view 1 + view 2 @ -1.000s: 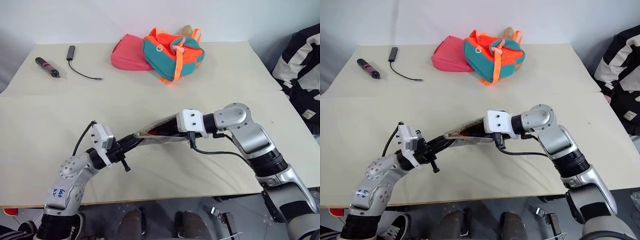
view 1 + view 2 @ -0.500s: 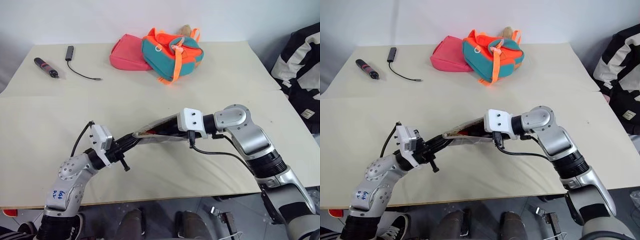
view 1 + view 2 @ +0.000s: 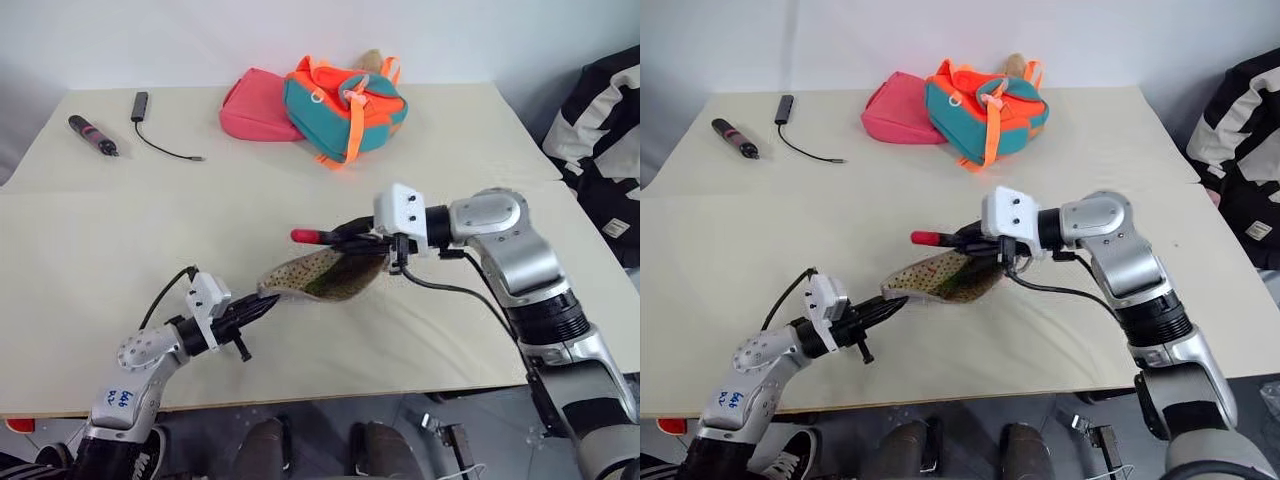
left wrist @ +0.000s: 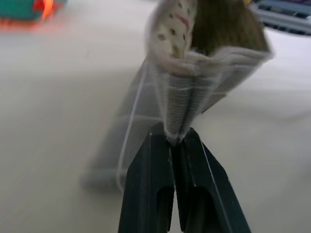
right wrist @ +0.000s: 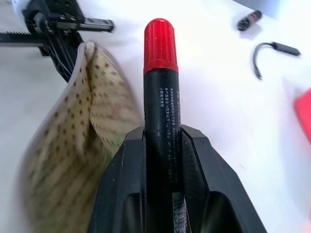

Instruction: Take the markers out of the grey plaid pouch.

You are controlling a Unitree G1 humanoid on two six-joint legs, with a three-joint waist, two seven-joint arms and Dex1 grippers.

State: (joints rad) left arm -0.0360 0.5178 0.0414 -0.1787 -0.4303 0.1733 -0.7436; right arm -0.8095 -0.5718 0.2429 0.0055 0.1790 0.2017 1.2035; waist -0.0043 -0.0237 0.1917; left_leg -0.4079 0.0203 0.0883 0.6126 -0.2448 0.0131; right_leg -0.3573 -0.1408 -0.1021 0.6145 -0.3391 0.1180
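Next, my right gripper puts the dark marker down on the bare table [image 3: 414, 236] in front of the teal-orange backpack.
The grey plaid pouch [image 3: 325, 278] hangs just above the table with its beige dotted lining showing at the open mouth. My left gripper [image 3: 262, 308] is shut on its lower left edge, pinching the fabric [image 4: 184, 97] between the fingertips. Above the pouch, my right gripper [image 3: 362, 238] is shut on a dark marker [image 5: 160, 97] with a red cap [image 3: 303, 236]. The marker lies level and clear of the pouch, pointing left. A greenish patch [image 3: 958, 287] shows inside the pouch mouth; I cannot tell what it is.
At the table's far side lie a pink pouch [image 3: 255, 108] and a teal-orange backpack [image 3: 345, 100]. A black-and-red pen-shaped tool [image 3: 93, 135] and a black cable [image 3: 160, 143] sit at the far left. A black-and-white object [image 3: 600, 130] stands beyond the right edge.
My right gripper rose and drew the red-capped marker out of the pouch. My left gripper sank and moved toward the front with the pouch's edge, so the pouch now sags open below the marker.
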